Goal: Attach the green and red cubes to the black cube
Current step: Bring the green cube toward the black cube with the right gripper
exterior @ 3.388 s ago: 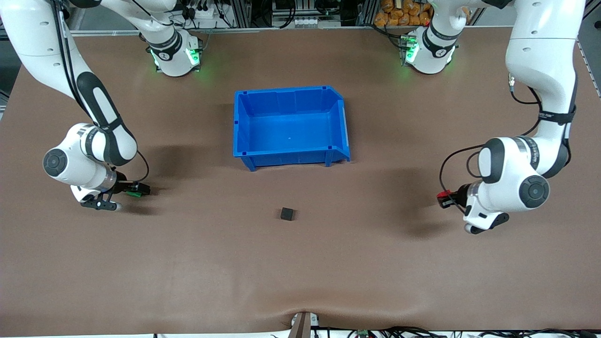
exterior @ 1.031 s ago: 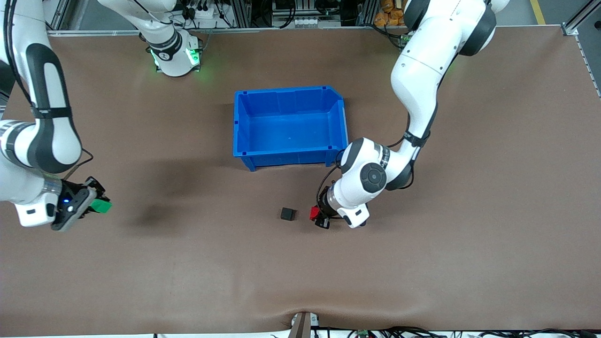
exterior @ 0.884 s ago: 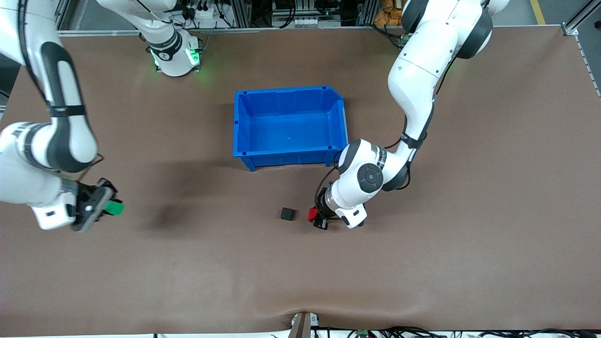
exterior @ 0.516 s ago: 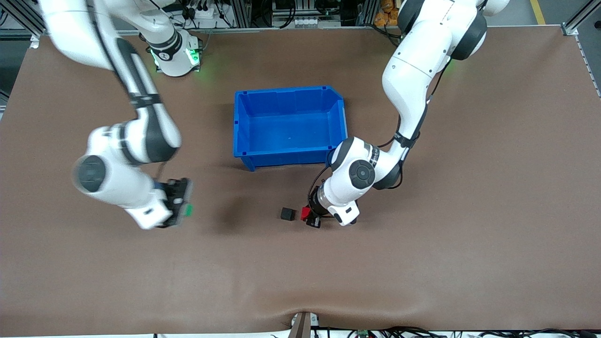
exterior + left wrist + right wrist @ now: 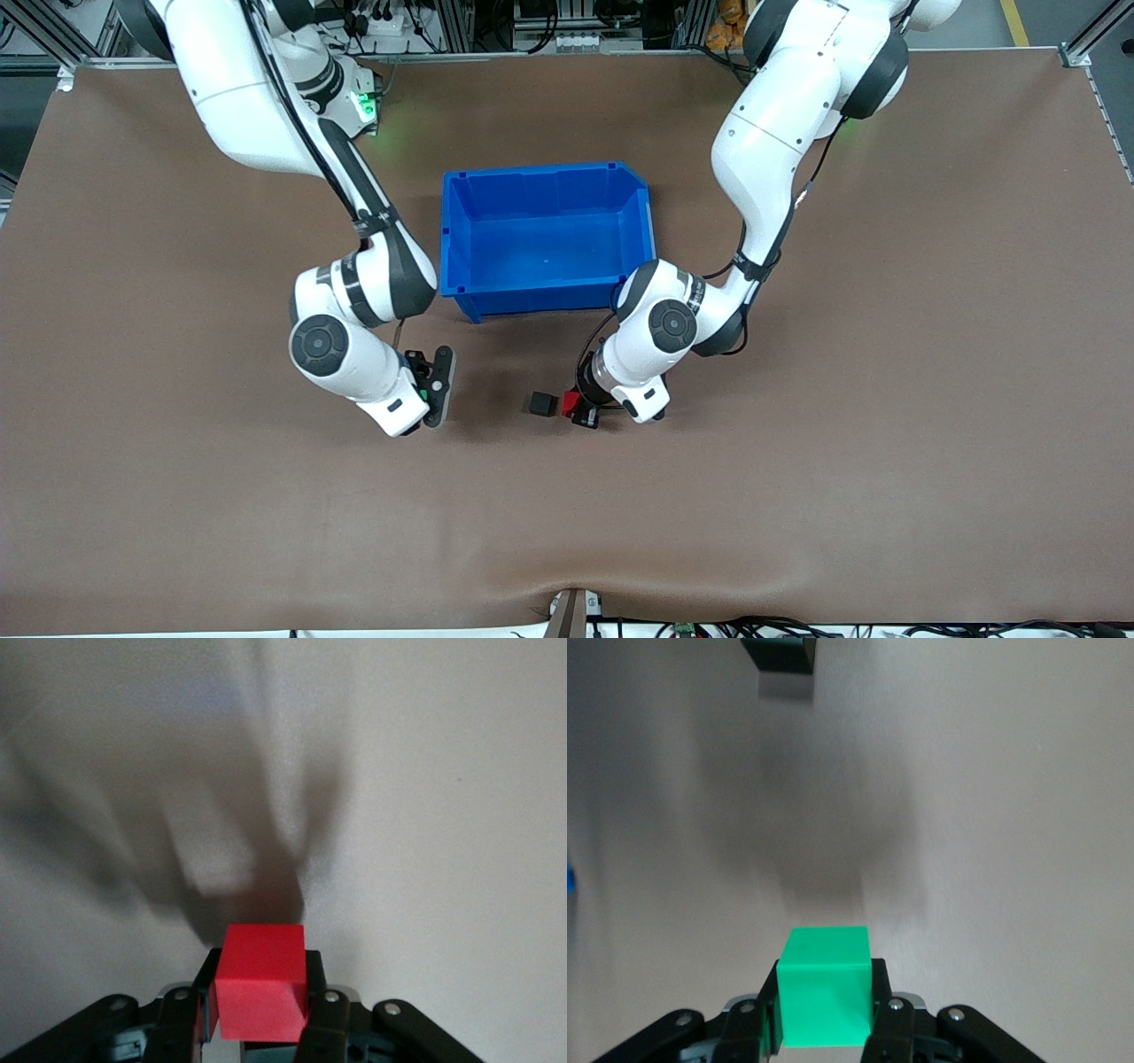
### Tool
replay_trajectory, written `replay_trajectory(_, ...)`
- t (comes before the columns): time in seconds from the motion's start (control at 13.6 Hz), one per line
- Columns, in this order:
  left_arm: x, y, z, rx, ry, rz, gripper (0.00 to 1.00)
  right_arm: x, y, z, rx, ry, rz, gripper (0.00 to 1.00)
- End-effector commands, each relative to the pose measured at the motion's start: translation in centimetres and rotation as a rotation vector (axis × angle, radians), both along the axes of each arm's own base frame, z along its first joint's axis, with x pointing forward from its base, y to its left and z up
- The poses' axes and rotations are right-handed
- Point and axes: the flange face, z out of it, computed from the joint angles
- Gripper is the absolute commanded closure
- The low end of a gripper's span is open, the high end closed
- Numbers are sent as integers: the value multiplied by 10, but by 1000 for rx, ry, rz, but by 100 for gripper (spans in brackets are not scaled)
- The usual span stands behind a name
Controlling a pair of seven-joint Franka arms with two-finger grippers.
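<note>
I will let go of the red cube with my left gripper on the table (image 5: pixel 561 402), against the side of the black cube that faces that gripper. The red cube is now held low beside it.
The black cube (image 5: pixel 539 404) sits on the table, nearer the front camera than the blue bin. My left gripper (image 5: pixel 575 408) is shut on the red cube (image 5: pixel 569 403) and holds it low, just beside the black cube on the left arm's side, with a narrow gap between them. The left wrist view shows the red cube (image 5: pixel 260 981) between the fingers (image 5: pixel 314 992); the black cube is partly in that view, just below the red cube. My right gripper (image 5: pixel 436 387) is shut on the green cube (image 5: pixel 826 987), which barely shows in the front view (image 5: pixel 423 387). The right wrist view shows the black cube (image 5: pixel 780 654) ahead of it.
The blue bin (image 5: pixel 549 297) stands empty in the middle of the brown table, close to both forearms. A cable clamp (image 5: pixel 571 611) sits at the table's front edge.
The right arm swept from its end of the table toward the middle with the green cube. The left gripper crept closer to the black cube with the red cube.
</note>
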Motion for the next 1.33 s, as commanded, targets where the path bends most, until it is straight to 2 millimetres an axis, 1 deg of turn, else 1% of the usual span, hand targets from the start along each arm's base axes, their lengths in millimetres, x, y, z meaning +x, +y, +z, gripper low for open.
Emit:
replay_trajectory(0.0, 2, -8, -2, -30, -6, 52, 99, -8, 43, -9, 7, -18, -22, 100)
replay_trajectory(0.07, -3, -15, -2, -33, -13, 52, 99, -11, 50, -11, 9, -23, -29, 100)
replay_trajectory(0.15, -8, -22, -2, -32, -12, 47, 99, -11, 51, -15, 12, -29, -35, 100)
replay_trajectory(0.29, -8, -22, -2, -32, -4, 76, 99, -10, 51, -21, 18, -42, -39, 100)
replay_trajectory(0.37, -11, -26, -2, -30, -3, 70, 99, -11, 53, -21, 18, -42, -36, 100)
replay_trajectory(0.52, -10, -24, -3, -31, 8, 99, 97, -10, 54, -23, 27, -48, -74, 100)
replay_trajectory(0.66, -10, -24, -3, -32, 10, 103, 97, -15, 66, -30, 32, -58, -81, 100)
replay_trajectory(0.74, -11, -23, -5, -30, 12, 103, 97, -15, 67, -31, 32, -59, -79, 100)
replay_trajectory(0.88, -11, -22, -7, -28, 22, 118, 94, -18, 75, -32, 38, -56, -79, 100)
replay_trajectory(0.96, -10, -21, -8, -32, 33, 148, 91, -20, 78, -36, 39, -49, -98, 100)
replay_trajectory(1.1, -11, -21, -9, -28, 40, 166, 90, -24, 95, -38, 42, -52, -96, 100)
replay_trajectory(1.25, -11, -20, -10, -26, 40, 167, 89, -25, 105, -43, 45, -58, -84, 100)
